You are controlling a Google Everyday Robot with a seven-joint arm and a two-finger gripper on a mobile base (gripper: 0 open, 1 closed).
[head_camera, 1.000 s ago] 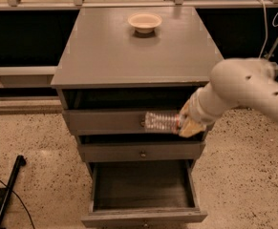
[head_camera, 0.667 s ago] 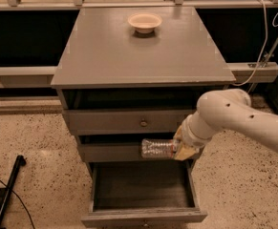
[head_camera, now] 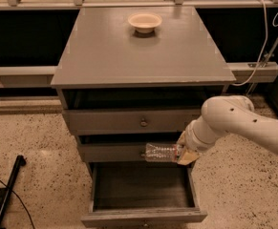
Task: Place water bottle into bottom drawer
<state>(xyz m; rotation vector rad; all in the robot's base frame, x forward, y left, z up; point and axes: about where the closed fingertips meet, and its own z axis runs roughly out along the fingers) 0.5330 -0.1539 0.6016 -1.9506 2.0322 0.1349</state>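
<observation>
My gripper has the water bottle, now well above the open bottom drawer. It will let go of the bottle near the middle of the bottom drawer's grey bottom (head_camera: pixel 150 185).
The water bottle (head_camera: pixel 160 152) is clear and ribbed and lies horizontally, its base pointing left. My gripper (head_camera: pixel 185 152) holds it by the neck end, in front of the middle drawer and well above the open bottom drawer (head_camera: pixel 143 187). The bottom drawer is pulled out, with a dark grey inside and nothing in it. My white arm (head_camera: pixel 239 123) comes in from the right.
A beige bowl (head_camera: pixel 144 22) sits at the back of the grey cabinet top (head_camera: pixel 143 51). The top drawer (head_camera: pixel 129 120) and middle drawer (head_camera: pixel 110 151) are shut. A black stand leg (head_camera: pixel 7 187) lies on the speckled floor at left. Cables hang at the right.
My arm has lowered with the bottle, from level with the top drawer to the middle drawer front, still well above the open bottom drawer.
</observation>
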